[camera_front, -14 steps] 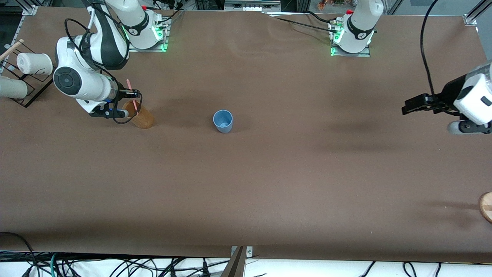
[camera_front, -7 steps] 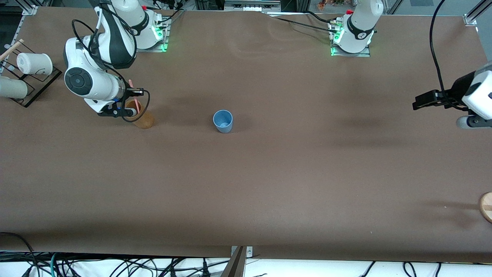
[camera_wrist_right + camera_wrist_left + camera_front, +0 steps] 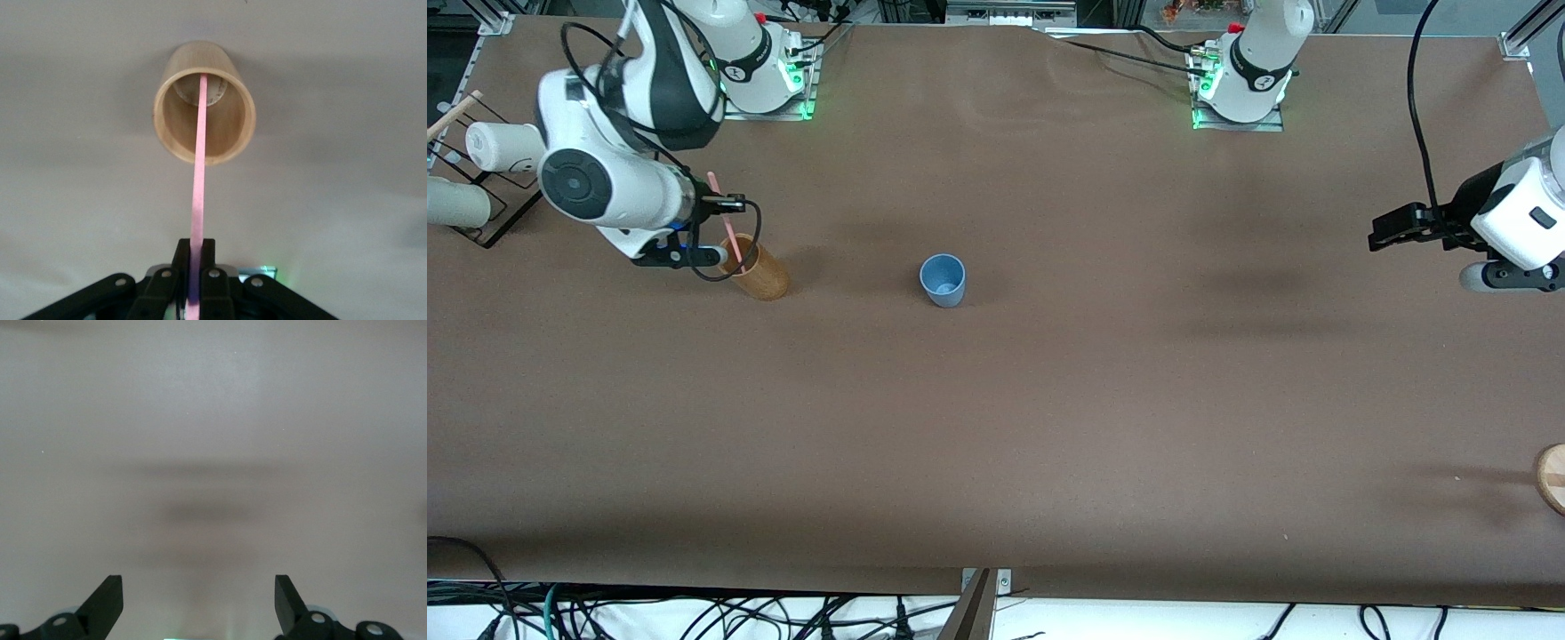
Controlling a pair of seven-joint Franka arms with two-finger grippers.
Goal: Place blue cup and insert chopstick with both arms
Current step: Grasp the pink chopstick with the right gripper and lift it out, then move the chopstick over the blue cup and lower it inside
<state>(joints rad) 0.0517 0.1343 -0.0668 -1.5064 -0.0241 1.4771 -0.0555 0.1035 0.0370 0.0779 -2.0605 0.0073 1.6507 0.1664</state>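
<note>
The pink chopstick, now tilted over the brown cup, will go inside the empty blue cup (image 3: 945, 282) from my right gripper, leaning on the cup's rim.
The blue cup (image 3: 943, 281) stands upright and empty mid-table. My right gripper (image 3: 729, 206) is shut on the pink chopstick (image 3: 726, 224) and holds it tilted over the tan-brown wooden cup (image 3: 762, 275), which stands toward the right arm's end of the table. In the right wrist view my right gripper (image 3: 195, 257) clamps the chopstick (image 3: 199, 173), whose lower end points into the mouth of the brown cup (image 3: 170, 127). My left gripper (image 3: 1384, 233) is open and empty over bare table at the left arm's end, well away from both cups. In the left wrist view (image 3: 199, 600) it has only tablecloth under it.
A black wire rack (image 3: 489, 218) with white cups (image 3: 505, 147) stands at the right arm's end of the table. A round wooden piece (image 3: 1552, 476) lies at the table edge at the left arm's end, nearer the front camera. Brown cloth covers the table.
My right gripper has risen a little with the chopstick, so more of the brown cup shows. My left gripper has drifted slightly back toward the table's middle.
</note>
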